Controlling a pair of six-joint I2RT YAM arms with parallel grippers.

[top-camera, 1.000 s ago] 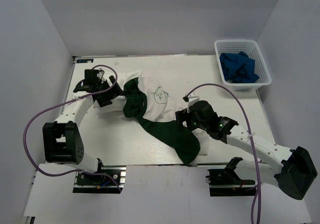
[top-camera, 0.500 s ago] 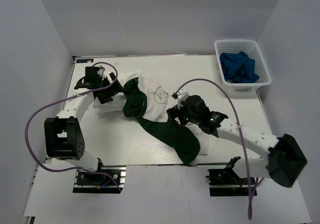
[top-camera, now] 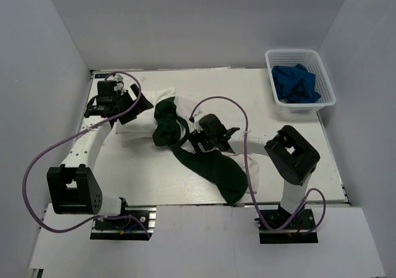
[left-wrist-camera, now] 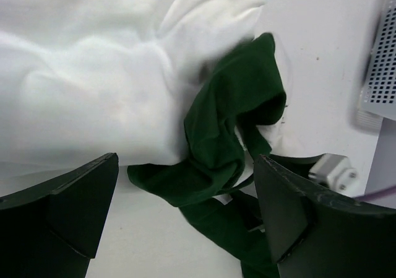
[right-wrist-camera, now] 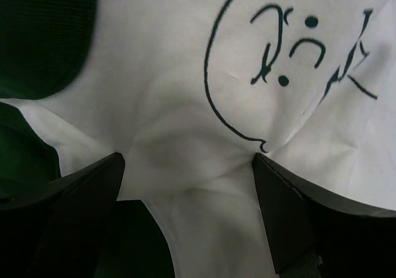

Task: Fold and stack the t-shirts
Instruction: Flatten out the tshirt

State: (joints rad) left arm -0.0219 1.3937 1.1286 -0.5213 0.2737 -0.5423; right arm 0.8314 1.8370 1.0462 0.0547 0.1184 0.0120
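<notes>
I should next use my left gripper to move the plain white cloth to the far left corner of the table, away from the bunched green sleeve (top-camera: 159,137) (left-wrist-camera: 151,176) of the crumpled t-shirt.
One t-shirt (top-camera: 166,129) lies crumpled mid-table, white with dark green parts; a long green stretch (top-camera: 216,169) trails toward the front edge. My left gripper (top-camera: 137,104) is open over its left end; in the left wrist view (left-wrist-camera: 185,166) white cloth (left-wrist-camera: 93,92) and a green fold (left-wrist-camera: 229,123) lie between the wide-apart fingers. My right gripper (top-camera: 195,135) is open, low over the shirt's middle; in the right wrist view (right-wrist-camera: 187,166) the cartoon print (right-wrist-camera: 291,49) on white cloth shows beyond the tip of its right finger. I cannot tell any plain white folded shirts apart.
A white basket (top-camera: 323,73) with blue cloth (top-camera: 296,83) stands at the back right, on the table's corner. The right arm's purple cable (top-camera: 238,114) loops above the shirt. Grey walls close in on the left, back and right.
My right arm has swung left across the shirt and now covers the print in the top view. My left gripper has risen a little.
</notes>
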